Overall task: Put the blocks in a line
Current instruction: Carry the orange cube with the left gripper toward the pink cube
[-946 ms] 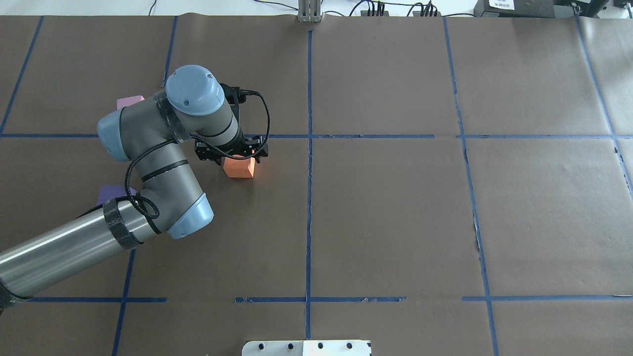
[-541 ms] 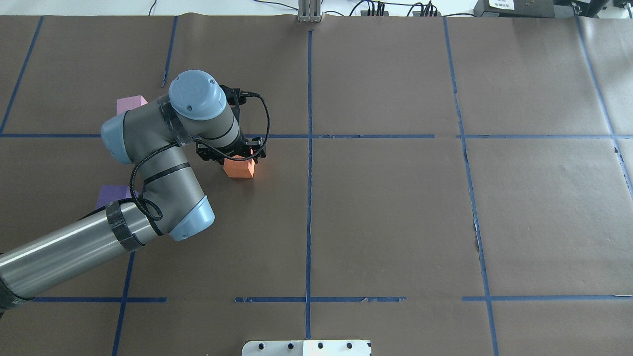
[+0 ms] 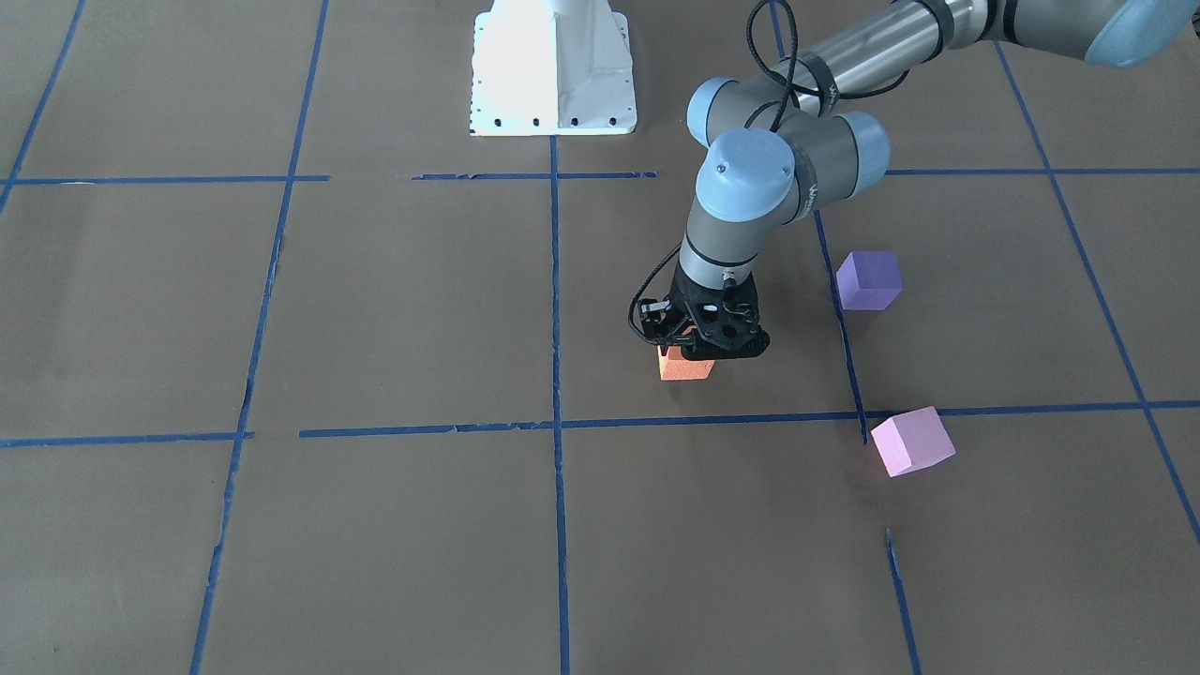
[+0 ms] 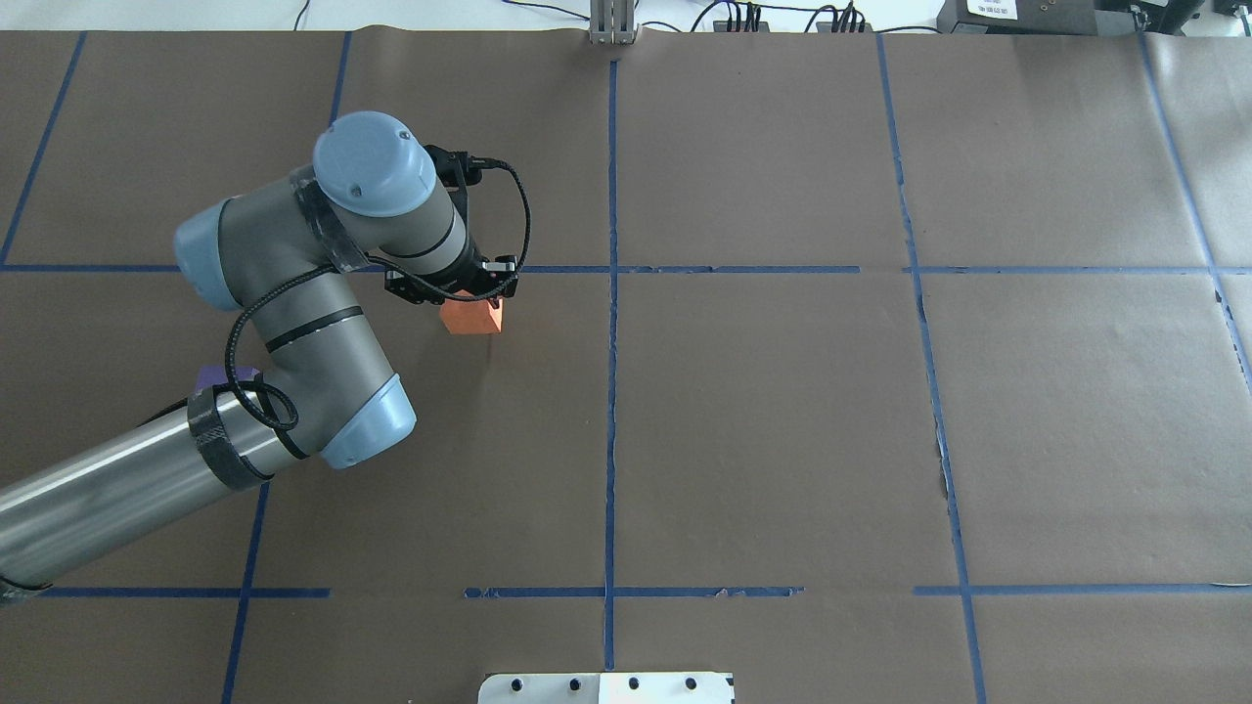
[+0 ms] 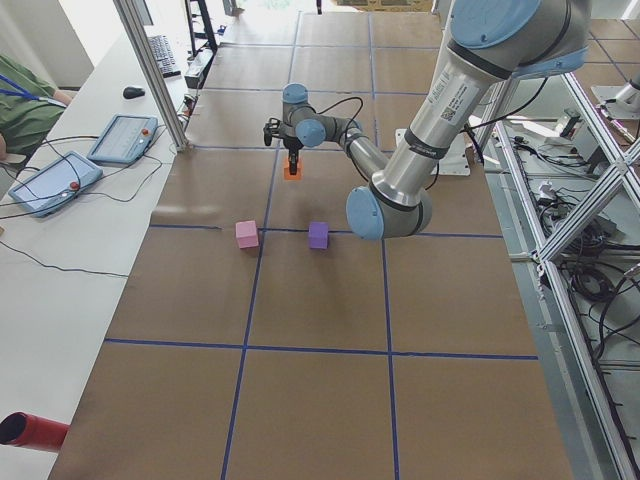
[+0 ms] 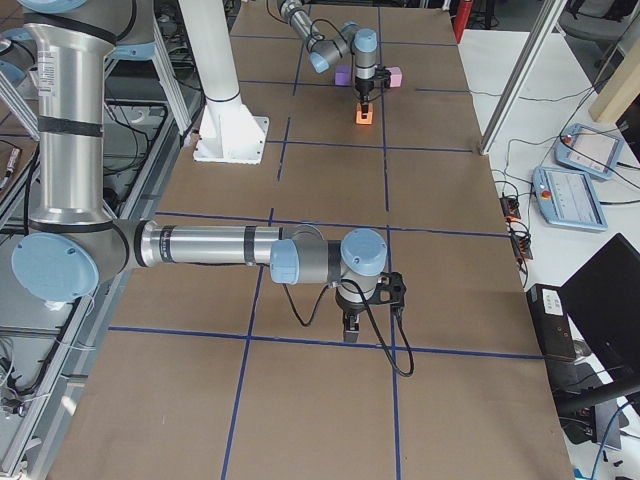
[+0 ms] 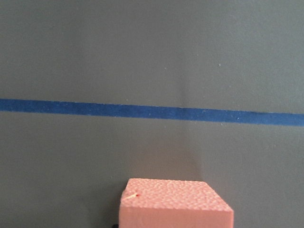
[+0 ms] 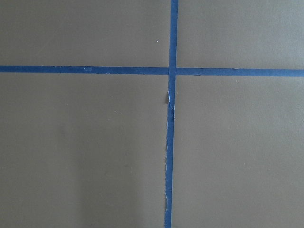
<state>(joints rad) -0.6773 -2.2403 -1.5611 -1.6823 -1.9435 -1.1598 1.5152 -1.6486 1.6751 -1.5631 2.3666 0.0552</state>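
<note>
Next, the left gripper releases the orange block, now just short of a blue tape line, on the table (image 3: pixel 894 367) between the purple block and the pink block.
My left gripper (image 4: pixel 452 289) is shut on the orange block (image 4: pixel 472 319), just short of a blue tape line; in the front view the gripper (image 3: pixel 703 343) stands over the block (image 3: pixel 684 367). The block fills the bottom of the left wrist view (image 7: pixel 175 202). The violet-purple block (image 3: pixel 868 279) and the pale pink block (image 3: pixel 911 441) lie apart on the table to my left. In the overhead view the purple block (image 4: pixel 210 375) is mostly behind my arm and the pink one is hidden. My right gripper (image 6: pixel 350 325) shows only in the exterior right view; I cannot tell its state.
Blue tape lines (image 4: pixel 610 293) divide the brown paper table into squares. The white robot base plate (image 3: pixel 553 66) sits at my edge of the table. Tablets (image 5: pixel 120 138) and cables lie on the white bench beyond the far edge.
My left gripper has carried the orange block a little toward the far tape line. The arm's wrist has swung left and now covers the pink block in the overhead view.
</note>
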